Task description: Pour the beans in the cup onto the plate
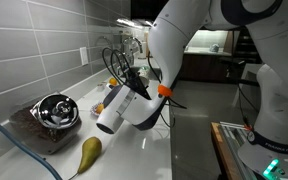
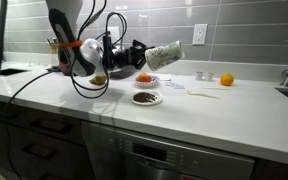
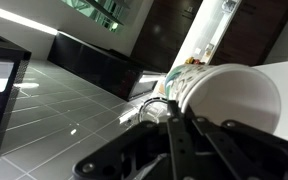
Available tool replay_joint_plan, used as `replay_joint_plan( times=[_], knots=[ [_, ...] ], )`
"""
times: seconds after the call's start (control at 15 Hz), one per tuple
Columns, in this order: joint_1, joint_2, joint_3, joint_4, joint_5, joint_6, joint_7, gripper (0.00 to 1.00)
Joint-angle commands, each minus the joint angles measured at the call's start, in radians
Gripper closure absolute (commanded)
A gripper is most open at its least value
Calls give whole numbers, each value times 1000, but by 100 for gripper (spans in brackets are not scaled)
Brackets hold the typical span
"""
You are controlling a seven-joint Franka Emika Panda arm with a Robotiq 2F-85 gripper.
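Observation:
Next, I let go of the white cup with my gripper on the counter (image 1: 125, 120) between the plate with the patterned rim and the small white plate.
My gripper (image 2: 147, 57) is shut on the white cup (image 2: 167, 55), holding it tipped on its side above the counter, mouth pointing back toward the arm. Below it and slightly toward the arm stands the small white plate (image 2: 135, 100) with a heap of dark beans (image 2: 146, 97) on it. The tilted cup also shows in an exterior view (image 1: 111, 119), with the gripper (image 1: 125, 98) beside it. In the wrist view the cup (image 3: 236, 96) with greenish markings fills the right side, clamped between the fingers (image 3: 174, 118). I cannot see inside the cup.
A patterned-rim plate with an orange fruit (image 2: 144, 78) stands behind the saucer. An orange (image 2: 225, 79) and a small white object (image 2: 202, 74) lie farther along the counter. A shiny metal pot (image 1: 54, 110) and a pear (image 1: 87, 152) sit near the tiled wall.

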State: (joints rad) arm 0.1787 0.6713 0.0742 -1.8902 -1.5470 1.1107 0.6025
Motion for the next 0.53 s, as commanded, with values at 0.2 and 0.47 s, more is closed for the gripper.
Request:
replay_joint_plan(
  times=[0.2,0.47],
  knots=[
    [-15,-215,70,-56,70,15,-11,99],
    [-48,-362,93,-70,218,89,-31,99]
  ],
)
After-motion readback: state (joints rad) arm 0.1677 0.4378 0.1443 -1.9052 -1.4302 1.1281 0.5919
